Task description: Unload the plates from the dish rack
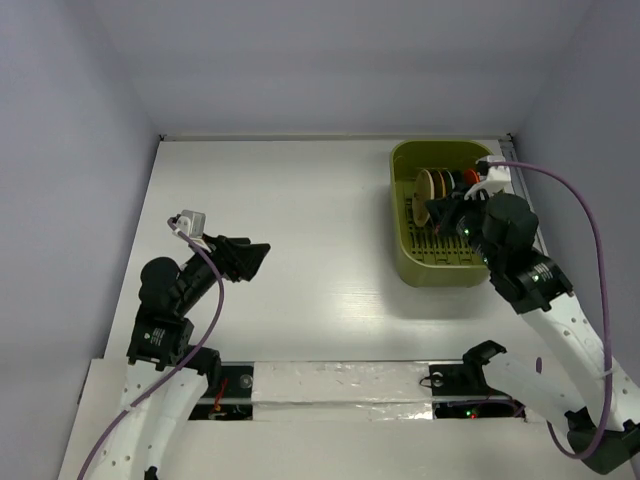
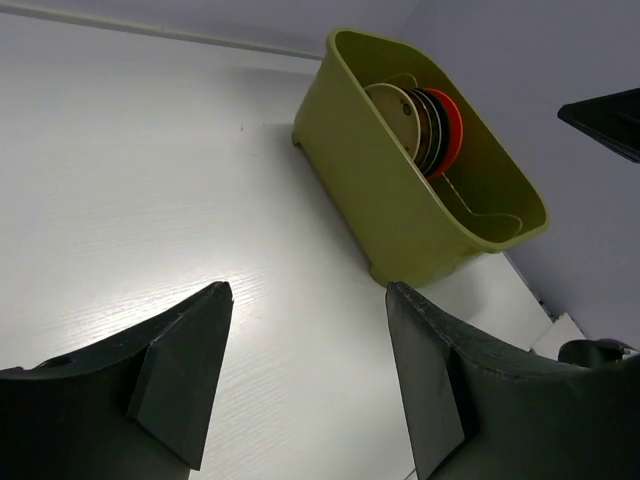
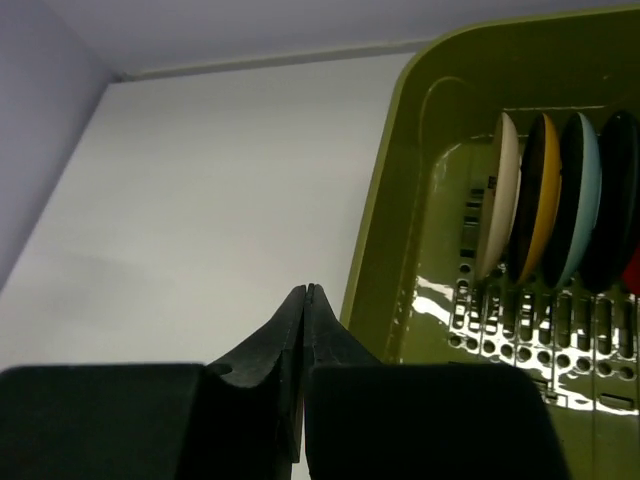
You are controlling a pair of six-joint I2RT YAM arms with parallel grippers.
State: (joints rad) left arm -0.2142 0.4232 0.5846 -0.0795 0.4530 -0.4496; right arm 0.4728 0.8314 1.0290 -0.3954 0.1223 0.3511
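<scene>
Next, I move my right gripper to the tan plate's top rim (image 1: 424,173) (image 3: 508,124) and close it there, because the tan plate stands at the open end of the row.
The olive-green dish rack (image 1: 421,268) stands at the far right of the table. Several plates (image 1: 441,184) stand on edge in its far half. In the right wrist view the rack (image 3: 395,250) holds the tan plate (image 3: 499,195), the light blue plate (image 3: 588,195), dark plates and a sliver of the orange-red plate (image 3: 632,272). My right gripper (image 1: 434,212) is shut and empty, over the rack, short of the plates; its tips (image 3: 306,291) point toward the left wall. My left gripper (image 1: 256,256) is open and empty over the mid-left table, far from the rack (image 2: 380,190).
White table (image 1: 300,200) with grey walls at the back and on both sides. A purple cable (image 1: 590,215) loops off the right arm beside the rack. A taped strip (image 1: 340,380) runs along the near edge between the arm bases.
</scene>
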